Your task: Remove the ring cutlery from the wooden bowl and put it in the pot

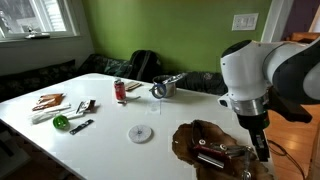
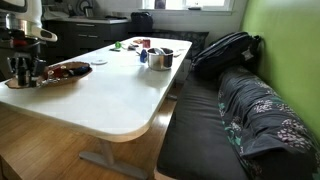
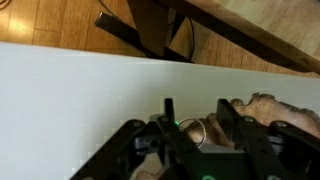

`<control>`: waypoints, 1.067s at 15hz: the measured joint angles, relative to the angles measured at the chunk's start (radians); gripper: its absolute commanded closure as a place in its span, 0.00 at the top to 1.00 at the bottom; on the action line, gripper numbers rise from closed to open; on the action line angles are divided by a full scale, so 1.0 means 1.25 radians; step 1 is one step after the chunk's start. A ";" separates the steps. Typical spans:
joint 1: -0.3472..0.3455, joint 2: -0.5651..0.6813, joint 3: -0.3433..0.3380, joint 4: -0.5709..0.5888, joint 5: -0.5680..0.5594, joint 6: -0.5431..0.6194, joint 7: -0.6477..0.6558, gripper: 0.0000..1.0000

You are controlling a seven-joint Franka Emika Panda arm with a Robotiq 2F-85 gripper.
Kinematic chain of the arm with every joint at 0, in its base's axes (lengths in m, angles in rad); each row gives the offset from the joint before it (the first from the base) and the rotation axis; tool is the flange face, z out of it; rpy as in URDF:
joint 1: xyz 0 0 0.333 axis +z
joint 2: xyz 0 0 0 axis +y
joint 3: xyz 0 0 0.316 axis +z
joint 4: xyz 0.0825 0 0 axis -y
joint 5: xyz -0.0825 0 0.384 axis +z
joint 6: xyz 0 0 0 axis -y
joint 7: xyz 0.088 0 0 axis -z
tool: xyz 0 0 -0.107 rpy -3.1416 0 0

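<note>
My half-closed gripper has one finger near the cutlery's ring, so it should open wide, centre over the ring cutlery, then close around its handles (image 1: 237, 151).
The wooden bowl (image 1: 190, 140) is wide, dark and wavy-rimmed, and sits at the near end of the white table. It also shows in an exterior view (image 2: 70, 70) and in the wrist view (image 3: 280, 105). Metal objects lie in it. In the wrist view a thin metal ring (image 3: 193, 131) lies between my fingers. My gripper (image 3: 198, 122) is open, low over the bowl's edge, and shows in both exterior views (image 1: 262, 152) (image 2: 24, 74). The silver pot (image 1: 166, 87) with its long handle stands far across the table, also seen in an exterior view (image 2: 160, 58).
A red can (image 1: 120, 90) stands beside the pot. A white disc (image 1: 140, 133), a green object (image 1: 61, 122) and small utensils (image 1: 82, 108) lie on the table. A black backpack (image 2: 226, 50) and a blanket (image 2: 262, 115) lie on the bench.
</note>
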 measured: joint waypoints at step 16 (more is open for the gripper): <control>0.001 0.019 0.002 0.012 -0.023 0.000 0.012 0.40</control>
